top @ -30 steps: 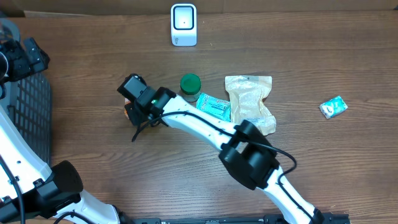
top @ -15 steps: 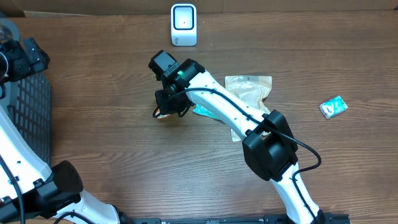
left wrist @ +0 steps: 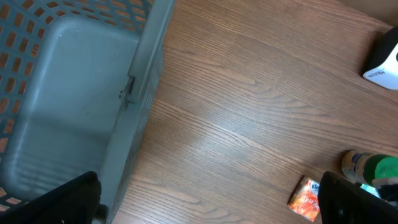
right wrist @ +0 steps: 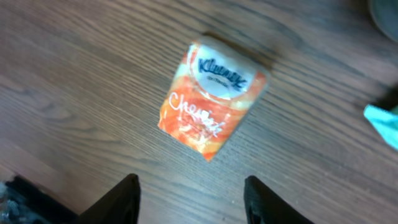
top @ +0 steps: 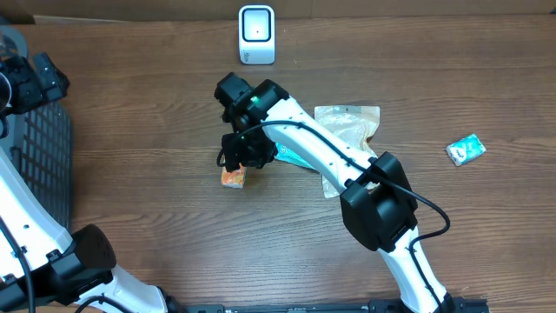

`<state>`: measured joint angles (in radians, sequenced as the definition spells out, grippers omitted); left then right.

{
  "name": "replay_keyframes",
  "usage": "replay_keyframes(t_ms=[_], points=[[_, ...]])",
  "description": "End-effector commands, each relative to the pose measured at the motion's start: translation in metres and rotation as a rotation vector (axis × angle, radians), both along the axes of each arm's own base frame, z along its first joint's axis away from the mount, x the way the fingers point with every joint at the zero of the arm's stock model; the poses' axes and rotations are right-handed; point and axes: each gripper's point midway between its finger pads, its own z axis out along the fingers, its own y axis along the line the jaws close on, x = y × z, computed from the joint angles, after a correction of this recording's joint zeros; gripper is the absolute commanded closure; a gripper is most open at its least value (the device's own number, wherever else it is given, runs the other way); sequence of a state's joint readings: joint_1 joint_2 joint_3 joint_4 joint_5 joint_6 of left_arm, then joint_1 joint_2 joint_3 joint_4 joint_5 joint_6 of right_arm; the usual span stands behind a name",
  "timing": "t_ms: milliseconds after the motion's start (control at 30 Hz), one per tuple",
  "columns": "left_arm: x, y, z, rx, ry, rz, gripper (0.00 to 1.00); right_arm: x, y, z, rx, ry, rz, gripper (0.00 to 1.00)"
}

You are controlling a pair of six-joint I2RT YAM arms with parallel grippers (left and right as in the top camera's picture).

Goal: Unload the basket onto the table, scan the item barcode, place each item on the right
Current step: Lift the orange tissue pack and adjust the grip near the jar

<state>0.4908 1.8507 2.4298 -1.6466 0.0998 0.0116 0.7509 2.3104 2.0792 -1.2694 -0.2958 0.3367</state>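
Observation:
The near corner of the orange tissue pack is past my right gripper's open fingers, so I need to move over the pack and pinch (right wrist: pixel 206 147) that corner before scanning.
The item is an orange Kleenex tissue pack (top: pixel 233 176) lying flat on the wooden table, also seen in the right wrist view (right wrist: pixel 211 99) and the left wrist view (left wrist: pixel 306 199). My right gripper (top: pixel 248 149) hovers just above and behind it, open (right wrist: pixel 191 183), with nothing between its fingers. The white barcode scanner (top: pixel 256 35) stands upright at the table's far edge, well beyond the pack. My left gripper (left wrist: pixel 208 186) is wide open and empty at the far left (top: pixel 35 78), beside the basket.
A grey mesh basket (top: pixel 43 156) sits at the left edge. A clear bag (top: pixel 352 126), a teal pack (top: pixel 300 158) and a green-capped bottle (left wrist: pixel 379 168) lie by the right arm. A small teal packet (top: pixel 466 149) lies far right.
The right arm swung rightward with the orange pack in its grip, then opened. The pack now lies free on the table below the fingers. The left arm has not moved.

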Motion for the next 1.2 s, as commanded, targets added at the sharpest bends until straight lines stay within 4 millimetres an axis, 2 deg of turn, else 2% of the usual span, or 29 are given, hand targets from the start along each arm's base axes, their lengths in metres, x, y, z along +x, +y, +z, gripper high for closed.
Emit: replay_keyframes(t_ms=[0, 67, 167, 233, 267, 467, 600, 700, 800, 933, 1033, 1167], points=[[-0.002, -0.004, 0.01, 0.022, -0.024, -0.023, 0.01, 0.008, -0.01, 0.006, 0.027, 0.044, -0.063, 0.46], [-0.002, -0.004, 0.01, 0.022, -0.024, -0.023, 0.0, 0.008, -0.014, 0.005, 0.015, 0.065, -0.109, 0.46], [-0.002, -0.004, 0.01, 0.022, -0.024, -0.023, 0.01, 0.004, -0.017, -0.009, -0.021, 0.125, -0.242, 0.49], [-0.002, -0.004, 0.009, 0.022, -0.023, -0.023, 0.0, 0.0, -0.016, -0.018, -0.036, 0.149, -0.291, 0.55], [-0.002, -0.004, 0.01, 0.022, -0.024, -0.023, 0.0, -0.002, -0.016, -0.024, -0.042, 0.158, -0.311, 0.61], [-0.002, -0.004, 0.01, 0.022, -0.024, -0.023, 0.0, -0.01, -0.013, -0.053, -0.047, 0.185, -0.373, 0.67], [-0.002, -0.004, 0.01, 0.022, -0.024, -0.023, 0.01, -0.017, -0.007, -0.068, -0.025, 0.193, -0.369, 0.68], [-0.002, -0.004, 0.01, 0.022, -0.024, -0.024, 0.01, -0.021, -0.007, -0.075, -0.031, 0.198, -0.371, 0.7], [-0.002, -0.004, 0.01, 0.022, -0.024, -0.023, 0.01, -0.016, -0.01, -0.076, -0.041, 0.167, -0.369, 0.75], [-0.002, -0.004, 0.01, 0.022, -0.024, -0.023, 0.0, -0.005, -0.012, -0.071, -0.025, 0.121, -0.32, 0.76], [-0.002, -0.004, 0.01, 0.022, -0.024, -0.023, 0.0, 0.011, -0.013, -0.054, 0.006, 0.061, -0.273, 0.75], [-0.002, -0.004, 0.009, 0.022, -0.023, -0.023, 0.0, 0.031, 0.001, -0.003, 0.089, -0.099, -0.109, 0.64]])
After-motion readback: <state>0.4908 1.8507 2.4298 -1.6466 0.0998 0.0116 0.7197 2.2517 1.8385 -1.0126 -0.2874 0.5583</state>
